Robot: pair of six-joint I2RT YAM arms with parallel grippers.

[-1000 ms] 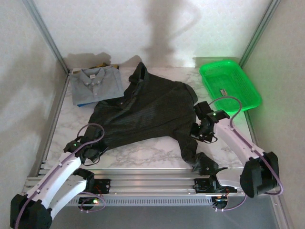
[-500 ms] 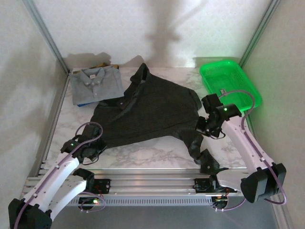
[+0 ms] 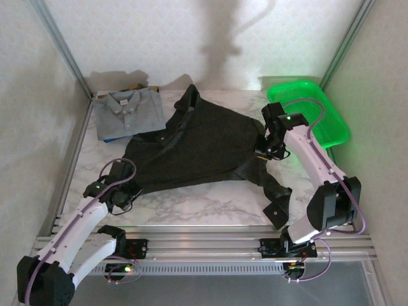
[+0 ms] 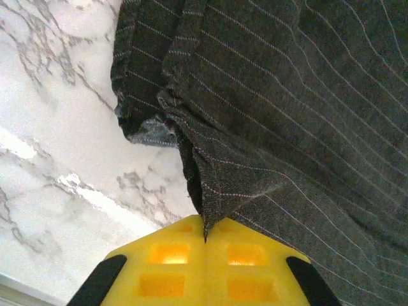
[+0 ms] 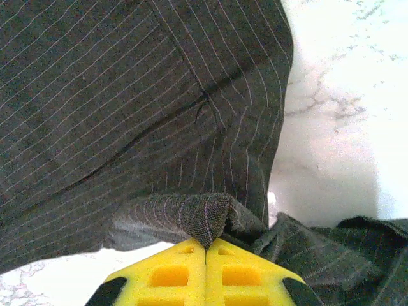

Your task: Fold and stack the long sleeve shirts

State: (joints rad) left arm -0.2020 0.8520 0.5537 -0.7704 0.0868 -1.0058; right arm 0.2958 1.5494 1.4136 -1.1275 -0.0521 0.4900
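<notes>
My right gripper should release the pinched fold on the charcoal shirt's body, setting it free just inside its edge [image 3: 252, 145] that faces the green basket.
A dark charcoal striped long sleeve shirt [image 3: 197, 146] lies spread across the middle of the marble table, collar toward the back. One sleeve [image 3: 275, 194] trails to the front right edge. My left gripper [image 3: 121, 194] is shut on the shirt's lower left corner; its yellow fingers pinch a fold of striped cloth [image 4: 210, 204]. My right gripper [image 3: 266, 148] is shut on the shirt's right edge, pinching a fold [image 5: 205, 220] there. A grey-blue collared shirt [image 3: 127, 111] lies folded at the back left.
A bright green plastic basket [image 3: 309, 115] stands at the back right, right behind the right arm. Metal frame posts and white walls close in the table on both sides. Bare marble [image 3: 191, 204] shows along the front edge.
The right gripper has carried the shirt's right edge back and inward, toward the basket. The left gripper has shifted a little back with its corner. The shirt's body now lies narrower.
</notes>
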